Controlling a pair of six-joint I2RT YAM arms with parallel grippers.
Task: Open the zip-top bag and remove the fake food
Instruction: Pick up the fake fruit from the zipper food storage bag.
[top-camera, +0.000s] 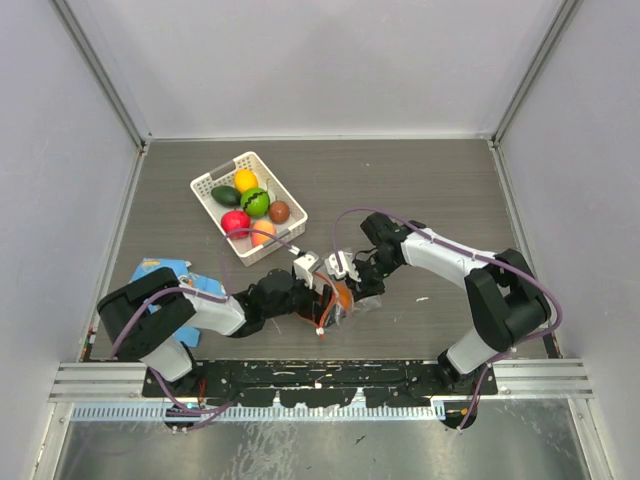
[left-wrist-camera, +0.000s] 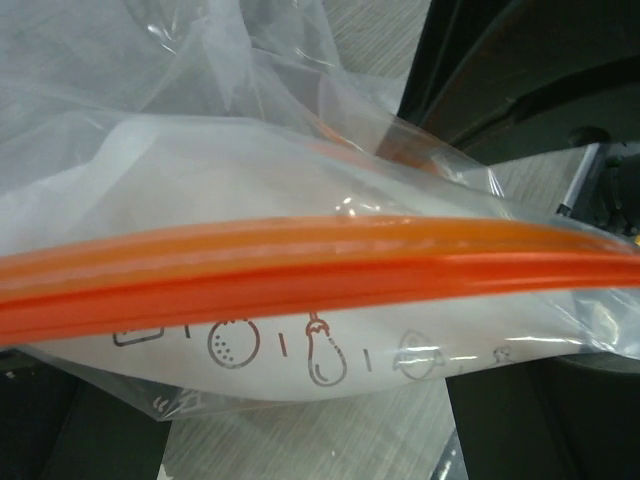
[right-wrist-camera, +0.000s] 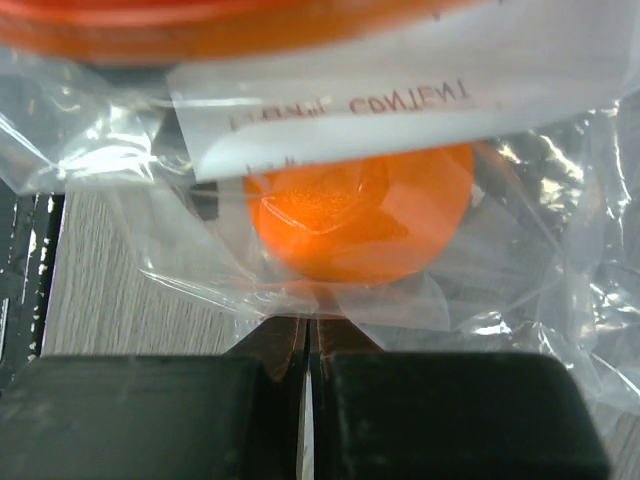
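The bag's printed panel is between my left gripper's fingers, so that gripper should grab the orange fruit itself (right-wrist-camera: 365, 220) while my right gripper holds the film.
The zip-top bag (top-camera: 338, 303) lies crumpled on the table between my two grippers, and one orange piece of fake food (right-wrist-camera: 360, 215) is inside it. In the left wrist view its red-orange zip strip (left-wrist-camera: 320, 275) runs straight across. My left gripper (left-wrist-camera: 300, 425) is open, its fingers spread wide on either side of the bag. My right gripper (right-wrist-camera: 312, 325) is shut on a fold of the bag's clear film, just below the orange fruit. In the top view the left gripper (top-camera: 312, 283) and the right gripper (top-camera: 352, 285) meet at the bag.
A white basket (top-camera: 205, 186) at the back left holds several fake fruits: yellow (top-camera: 246, 180), green (top-camera: 256, 202), brown (top-camera: 279, 211), red (top-camera: 235, 222) and others. A blue printed cloth (top-camera: 160, 272) lies by the left arm. Grey walls close in three sides.
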